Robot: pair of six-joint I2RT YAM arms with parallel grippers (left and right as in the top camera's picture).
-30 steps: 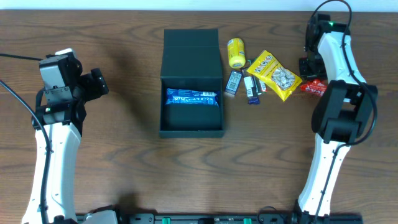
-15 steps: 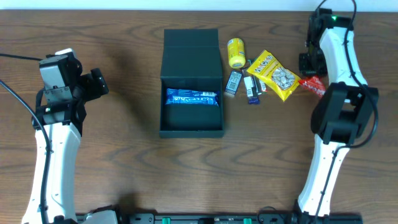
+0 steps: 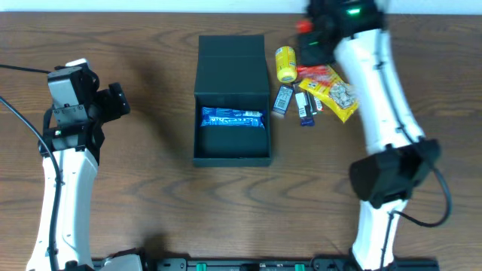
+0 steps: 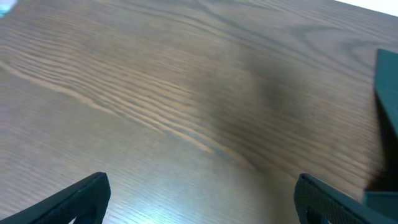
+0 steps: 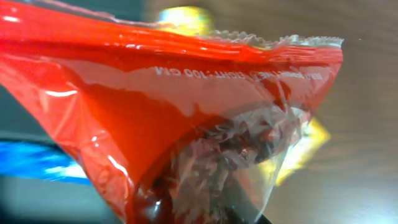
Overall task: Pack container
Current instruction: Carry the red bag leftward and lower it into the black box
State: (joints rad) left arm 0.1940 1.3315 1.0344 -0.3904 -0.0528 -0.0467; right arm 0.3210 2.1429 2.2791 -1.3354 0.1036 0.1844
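Observation:
I need to use my right gripper to set the red and clear snack packet, now above the loose snacks, down in the container (image 3: 217,141), in front of the blue snack bar.
The container (image 3: 232,159) is a dark square box, open, with its flap lid lying flat behind it. A blue snack bar (image 3: 232,117) lies inside. My right gripper (image 3: 312,44) is at the back of the table, right of the lid and above the loose snacks. It is shut on a red and clear snack packet (image 5: 124,93), which fills the right wrist view; a bit of red (image 3: 303,27) shows overhead. My left gripper (image 3: 120,102) is open and empty over bare table left of the container, whose edge (image 4: 388,81) shows in the left wrist view.
To the right of the container lie a yellow can (image 3: 285,63), a yellow snack bag (image 3: 337,94) and three small packets (image 3: 283,99) (image 3: 304,108). The right arm stretches from the front right across these snacks.
My right arm has swung left from the far right of the table to just right of the container's lid, carrying the red packet. The left arm has not moved.

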